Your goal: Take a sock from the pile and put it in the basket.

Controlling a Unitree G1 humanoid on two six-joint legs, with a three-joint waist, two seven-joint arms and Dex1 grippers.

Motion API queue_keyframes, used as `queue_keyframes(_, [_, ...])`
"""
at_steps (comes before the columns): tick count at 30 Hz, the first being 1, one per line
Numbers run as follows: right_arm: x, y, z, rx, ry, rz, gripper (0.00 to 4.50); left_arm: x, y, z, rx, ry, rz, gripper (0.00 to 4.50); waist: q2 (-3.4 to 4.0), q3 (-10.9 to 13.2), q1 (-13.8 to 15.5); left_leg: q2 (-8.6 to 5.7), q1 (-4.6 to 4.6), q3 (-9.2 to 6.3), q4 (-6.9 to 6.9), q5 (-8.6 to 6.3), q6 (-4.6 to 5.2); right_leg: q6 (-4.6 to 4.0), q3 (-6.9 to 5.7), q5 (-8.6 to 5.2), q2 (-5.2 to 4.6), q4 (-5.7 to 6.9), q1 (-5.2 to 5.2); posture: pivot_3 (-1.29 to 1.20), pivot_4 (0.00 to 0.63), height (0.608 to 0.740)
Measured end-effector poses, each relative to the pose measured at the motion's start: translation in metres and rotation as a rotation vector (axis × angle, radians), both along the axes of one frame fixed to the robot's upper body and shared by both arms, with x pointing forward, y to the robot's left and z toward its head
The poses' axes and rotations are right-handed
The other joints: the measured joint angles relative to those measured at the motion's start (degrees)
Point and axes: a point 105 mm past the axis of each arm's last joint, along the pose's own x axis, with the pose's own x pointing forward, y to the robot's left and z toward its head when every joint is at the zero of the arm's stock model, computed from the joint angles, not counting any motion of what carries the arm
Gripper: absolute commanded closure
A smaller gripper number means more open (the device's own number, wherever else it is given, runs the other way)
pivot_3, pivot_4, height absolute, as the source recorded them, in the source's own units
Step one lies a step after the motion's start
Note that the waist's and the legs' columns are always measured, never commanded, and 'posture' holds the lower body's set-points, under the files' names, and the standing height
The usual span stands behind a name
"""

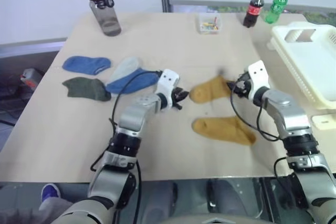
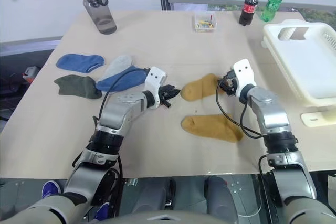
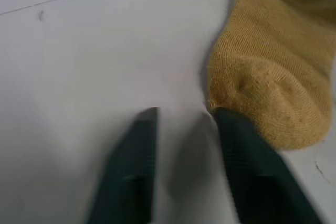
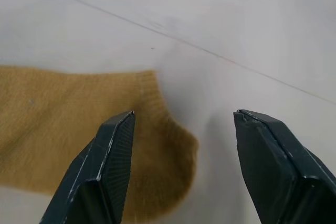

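Note:
My left gripper will open its fingers wider, as only table is inside them beside the upper mustard sock, and then pinch the sock's toe (image 3: 265, 106) before lifting.
Two mustard socks lie mid-table: the upper sock (image 1: 210, 88) and a lower sock (image 1: 223, 129). My left gripper (image 1: 182, 97) is low over the table at the upper sock's toe (image 3: 273, 66). Its fingers stand narrowly open on bare table, and one fingertip (image 3: 231, 121) is at the toe's edge. My right gripper (image 1: 234, 87) hangs partly open over the same sock's other end (image 4: 63, 114), holding nothing. The rest of the pile lies to the left: a blue sock (image 1: 86, 64), a dark green one (image 1: 86, 88), a pale grey one (image 1: 126, 67) and another blue one (image 1: 134, 81). The cream basket (image 1: 294, 59) stands at the far right.
A dark water bottle (image 1: 102, 8) stands at the back left. A small clear box (image 1: 209, 23), a cola bottle (image 1: 253, 8) and a green bottle (image 1: 276, 4) line the back edge. A small white piece (image 1: 325, 121) lies in front of the basket.

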Motion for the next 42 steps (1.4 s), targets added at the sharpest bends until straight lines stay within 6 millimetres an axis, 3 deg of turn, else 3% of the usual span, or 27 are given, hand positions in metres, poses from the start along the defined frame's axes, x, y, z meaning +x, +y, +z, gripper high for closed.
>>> queue_keyframes(1, [0.0, 0.0, -0.001, 0.001, 0.002, 0.007, 1.42, -0.001, -0.003, -0.001, 0.002, -0.001, -0.017, 4.47, 0.0, 0.0, 0.06, 0.0, 0.0, 0.0, 0.0, 0.0, 0.0, 0.0, 0.01, 0.0, 0.0, 0.0, 0.0, 0.0, 0.15, 0.74])
queue_keyframes(5, [-0.002, 0.006, -0.005, -0.012, 0.013, 0.054, 1.42, -0.004, -0.005, -0.002, 0.021, -0.006, -0.098, 4.47, 0.01, 0.0, -0.3, 0.01, 0.05, 0.0, -0.01, 0.0, 0.01, 0.0, -0.01, 0.0, 0.03, 0.06, 0.0, 0.0, 0.15, 0.74])
queue_keyframes(8, [0.002, 0.003, -0.02, -0.042, 0.055, 0.044, 1.42, -0.001, 0.001, -0.001, 0.006, 0.016, -0.121, 4.47, 0.01, 0.0, -0.89, 0.0, 0.08, 0.0, 0.0, -0.1, 0.18, -0.01, 0.0, 0.0, 0.03, 0.14, 0.01, 0.0, 0.15, 0.74])
queue_keyframes(9, [0.004, 0.004, -0.02, -0.038, 0.051, 0.048, 1.98, -0.001, 0.003, -0.001, -0.014, 0.03, -0.121, 4.5, 0.01, 0.0, -1.17, 0.0, 0.1, 0.02, 0.01, -0.1, 0.18, -0.01, 0.02, 0.0, 0.03, 0.15, 0.01, 0.0, 0.15, 0.74])
queue_keyframes(13, [0.006, 0.003, -0.02, -0.043, 0.045, 0.05, 3.46, -0.003, 0.003, 0.002, -0.081, 0.078, -0.142, 3.37, 0.01, 0.0, -1.38, 0.01, 0.09, -0.01, 0.0, -0.09, 0.17, 0.0, 0.01, 0.0, 0.03, 0.16, 0.0, 0.0, 0.15, 0.74])
queue_keyframes(15, [-0.004, 0.003, -0.021, -0.039, 0.045, 0.049, 4.37, -0.005, 0.009, 0.007, -0.111, 0.092, -0.138, 2.46, 0.0, 0.0, -1.28, 0.04, 0.04, -0.07, 0.0, -0.1, 0.17, 0.0, -0.04, 0.0, 0.02, 0.14, -0.01, 0.0, 0.15, 0.74])
queue_keyframes(16, [-0.011, 0.003, -0.022, -0.034, 0.046, 0.041, 4.5, -0.006, 0.015, 0.011, -0.113, 0.087, -0.136, 1.9, 0.01, 0.0, -1.27, 0.04, 0.02, -0.06, -0.02, -0.1, 0.17, -0.01, -0.02, 0.0, 0.02, 0.13, -0.03, 0.0, 0.15, 0.74])
queue_keyframes(19, [-0.027, 0.0, -0.025, -0.022, 0.064, -0.003, 4.5, -0.009, 0.025, 0.014, -0.116, 0.09, -0.119, 1.9, 0.02, -0.01, -1.22, 0.05, 0.04, 0.0, -0.01, -0.1, 0.17, 0.0, 0.02, 0.0, -0.01, 0.11, -0.01, 0.0, 0.15, 0.74])
queue_keyframes(22, [-0.039, 0.002, -0.027, 0.01, 0.084, -0.081, 4.5, -0.014, 0.019, 0.01, -0.146, 0.131, -0.132, 1.9, 0.01, -0.02, -1.0, 0.04, 0.05, -0.03, 0.02, -0.13, 0.21, 0.0, 0.0, 0.0, -0.02, 0.16, 0.0, 0.0, 0.15, 0.74])
queue_keyframes(29, [-0.05, 0.009, -0.028, 0.062, 0.115, -0.198, 4.5, -0.022, -0.024, -0.001, -0.205, 0.199, -0.189, 1.9, 0.01, -0.02, -1.14, -0.01, 0.12, -0.04, 0.04, -0.13, 0.22, 0.0, 0.0, 0.0, 0.0, 0.27, 0.0, 0.0, 0.15, 0.74])
queue_keyframes(31, [-0.05, 0.008, -0.028, 0.068, 0.117, -0.22, 4.5, -0.015, -0.032, -0.001, -0.179, 0.18, -0.172, 2.43, 0.0, -0.03, -1.02, -0.04, 0.13, -0.05, 0.04, -0.13, 0.23, 0.0, -0.01, 0.0, 0.0, 0.27, 0.02, 0.0, 0.15, 0.74])
queue_keyframes(36, [-0.049, 0.004, -0.026, 0.089, 0.107, -0.253, 4.5, -0.01, -0.038, -0.004, -0.184, 0.175, -0.156, 4.47, 0.01, -0.03, -1.14, -0.05, 0.12, -0.05, 0.03, -0.13, 0.23, 0.0, 0.0, 0.0, 0.0, 0.26, 0.01, 0.0, 0.15, 0.74])
queue_keyframes(42, [-0.07, 0.0, 0.008, 0.174, 0.013, -0.239, 4.5, -0.025, -0.03, 0.023, -0.255, 0.135, -0.291, 4.47, 0.03, -0.02, -1.34, 0.02, 0.03, -0.02, -0.05, -0.13, 0.23, -0.01, 0.03, -0.01, 0.02, 0.21, -0.09, 0.0, 0.15, 0.74])
